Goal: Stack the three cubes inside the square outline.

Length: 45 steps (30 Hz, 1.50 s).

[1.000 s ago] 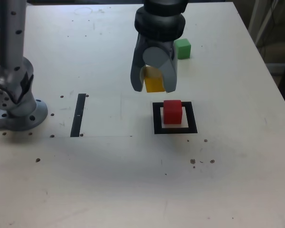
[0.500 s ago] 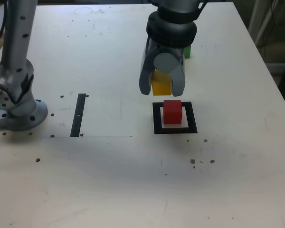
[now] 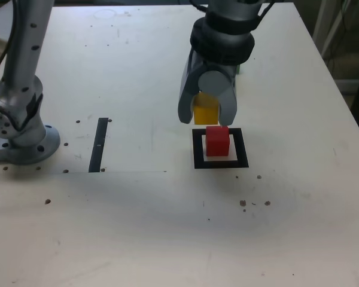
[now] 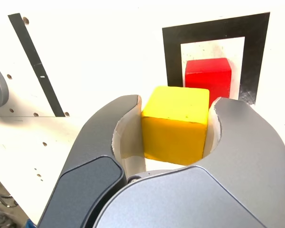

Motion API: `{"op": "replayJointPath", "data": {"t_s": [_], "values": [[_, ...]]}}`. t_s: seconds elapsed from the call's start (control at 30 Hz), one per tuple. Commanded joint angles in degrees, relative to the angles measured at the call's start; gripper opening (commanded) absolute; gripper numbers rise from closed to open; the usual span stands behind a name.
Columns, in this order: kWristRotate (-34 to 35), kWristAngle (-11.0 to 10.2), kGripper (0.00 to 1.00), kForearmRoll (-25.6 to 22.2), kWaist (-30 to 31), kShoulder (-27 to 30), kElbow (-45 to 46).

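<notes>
Next, I let go of the yellow cube with my gripper on top of the red cube [image 3: 218,125] [image 4: 208,65].
My gripper [image 3: 207,118] [image 4: 175,107] is shut on the yellow cube [image 3: 204,110] [image 4: 176,122] and holds it in the air, just behind and a little to the exterior view's left of the red cube [image 3: 217,140] [image 4: 208,77]. The red cube stands inside the square outline [image 3: 197,154] [image 4: 172,57] on the table. Behind the arm, only a sliver of the green cube [image 3: 237,68] shows in the exterior view.
A thin black strip [image 3: 99,144] [image 4: 34,61] lies on the table to the exterior view's left of the outline. The arm's grey base [image 3: 19,128] stands at that view's left edge. The white table [image 3: 167,227] ends near the exterior view's right.
The gripper has carried the yellow cube toward the exterior view's right and nearer the red cube. The arm now covers most of the green cube.
</notes>
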State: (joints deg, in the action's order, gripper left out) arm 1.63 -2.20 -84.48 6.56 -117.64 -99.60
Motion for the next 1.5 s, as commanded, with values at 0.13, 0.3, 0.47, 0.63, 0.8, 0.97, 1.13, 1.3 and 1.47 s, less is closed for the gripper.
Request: {"op": "replayJointPath", "data": {"t_s": [0.13, 0.3, 0.47, 0.63, 0.8, 0.97, 1.13, 1.3, 1.47], "values": [[0.04, 0.34, 0.00, -0.33, 0.47, -1.61, -1.72], [-0.13, 0.51, 0.00, -0.63, 0.47, -3.32, -3.00], [-0.26, 0.79, 0.00, -0.80, 0.47, -4.90, -3.89], [-0.72, 0.58, 0.00, -0.92, 0.47, -5.69, -4.40], [-0.83, 0.50, 0.00, -0.83, 0.47, -5.87, -4.57], [-0.83, 0.41, 0.05, -0.63, 0.47, -6.50, -4.91], [-0.83, 0.30, 0.13, -0.51, 0.41, -6.76, -4.99], [-0.75, -0.08, 0.13, -0.34, 0.29, -6.97, -4.93], [-0.53, -0.44, 0.31, -0.57, 0.29, -7.08, -4.67]]}}
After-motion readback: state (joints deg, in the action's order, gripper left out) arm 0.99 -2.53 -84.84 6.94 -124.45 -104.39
